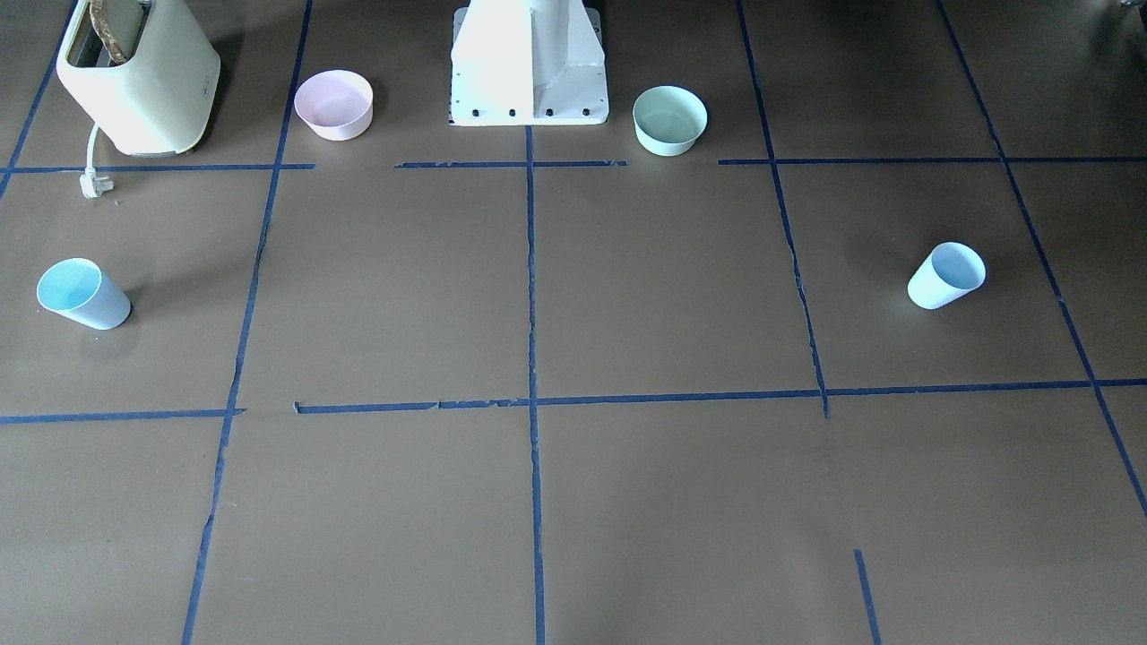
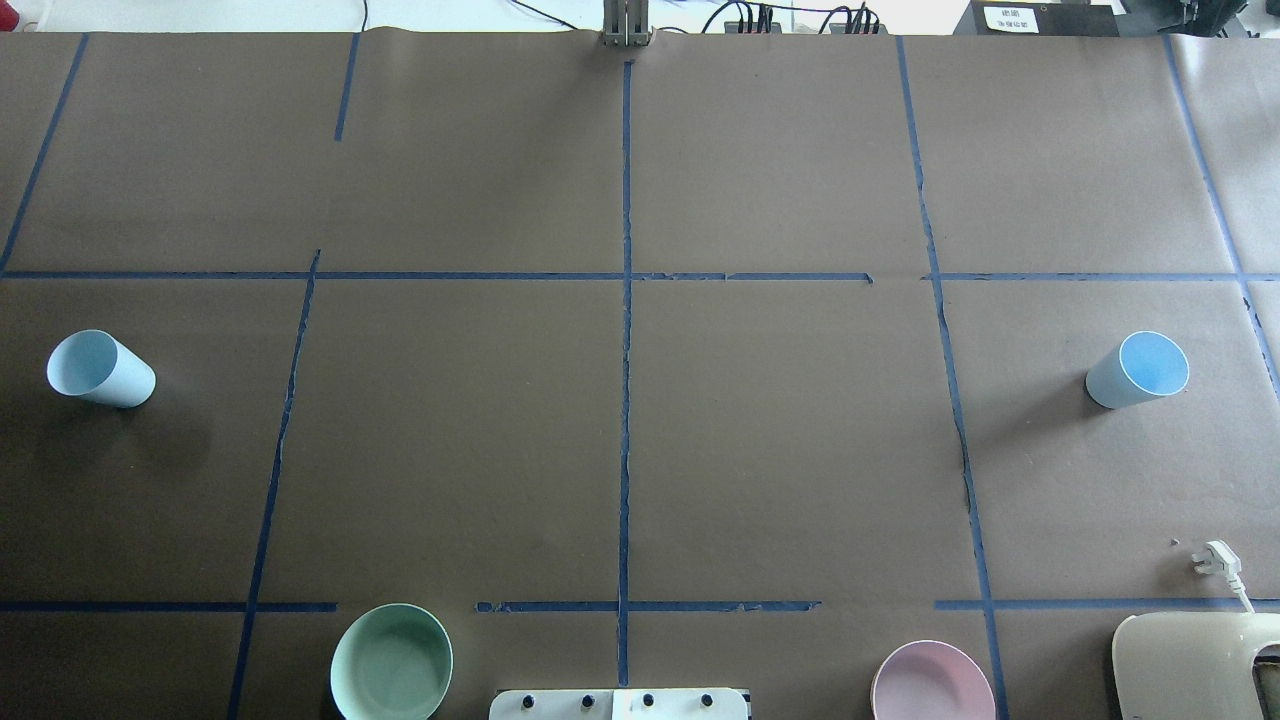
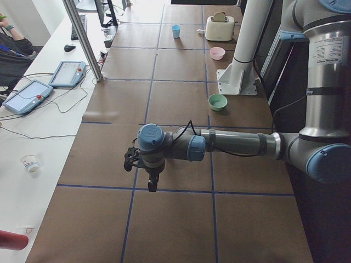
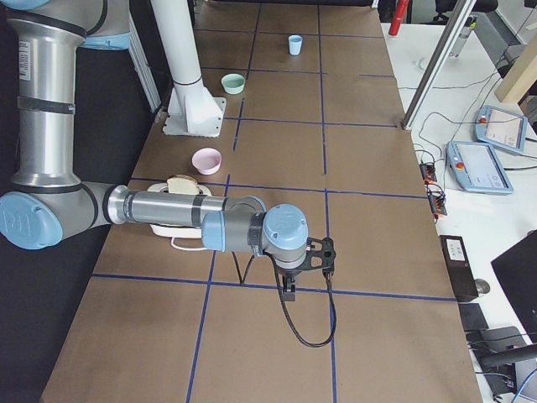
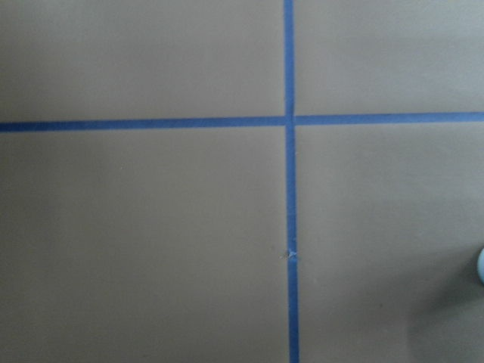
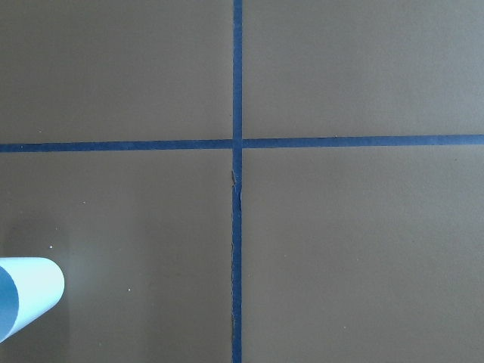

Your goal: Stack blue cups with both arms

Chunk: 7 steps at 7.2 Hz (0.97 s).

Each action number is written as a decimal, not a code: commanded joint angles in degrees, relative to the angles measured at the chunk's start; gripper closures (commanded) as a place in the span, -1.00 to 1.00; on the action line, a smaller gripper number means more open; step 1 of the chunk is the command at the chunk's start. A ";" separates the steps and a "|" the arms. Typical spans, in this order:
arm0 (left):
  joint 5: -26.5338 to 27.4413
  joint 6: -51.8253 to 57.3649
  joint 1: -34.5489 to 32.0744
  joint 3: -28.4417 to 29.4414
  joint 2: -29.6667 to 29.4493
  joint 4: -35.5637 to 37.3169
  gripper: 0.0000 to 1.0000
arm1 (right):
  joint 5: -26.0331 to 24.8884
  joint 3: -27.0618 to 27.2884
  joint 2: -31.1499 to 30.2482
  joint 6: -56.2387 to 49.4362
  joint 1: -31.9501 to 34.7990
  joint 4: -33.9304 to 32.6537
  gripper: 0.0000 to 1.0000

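Note:
My left gripper needs to grip the rim (image 1: 955, 244) of the pale-blue cup nearer the mint-green bowl, with one finger inside the cup.
Two pale-blue cups stand upright, mouths up, far apart on the brown table. One cup (image 2: 100, 368) is at my left end, and it also shows in the front view (image 1: 946, 275) and far off in the right side view (image 4: 294, 44). The other cup (image 2: 1138, 370) is at my right end, and it also shows in the front view (image 1: 82, 294) and the left side view (image 3: 176, 31). My left gripper (image 3: 151, 183) and right gripper (image 4: 288, 290) show only in the side views, pointing down over the table. I cannot tell whether they are open. The right wrist view shows a cup (image 6: 26, 295) at its lower left.
A cream toaster (image 1: 139, 76) holding bread stands at my near right, its plug (image 1: 92, 184) beside it. A pink bowl (image 1: 333, 105) and a mint-green bowl (image 1: 669, 120) flank the white pedestal (image 1: 529, 63). Blue tape lines cross the table.

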 commanded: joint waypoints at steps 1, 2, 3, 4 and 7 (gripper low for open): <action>0.00 -16.53 9.07 -7.63 0.15 -1.63 -1.00 | 0.38 0.01 0.81 0.15 -0.04 0.10 -1.00; 0.09 -23.85 13.12 -7.84 0.32 -5.82 -1.00 | 0.21 0.01 0.81 -0.11 -0.04 0.10 -1.00; 0.70 -31.14 16.91 -6.62 0.50 -11.43 -1.00 | 0.20 -0.16 0.64 -0.02 -0.04 0.10 -1.00; 2.27 -36.00 19.29 -1.82 0.59 -19.93 -1.00 | 0.38 -0.16 0.64 0.07 -0.04 0.01 -1.00; 3.52 -46.23 24.58 5.17 0.50 -33.81 -1.00 | 0.38 -0.16 0.81 0.16 -0.04 0.01 -1.00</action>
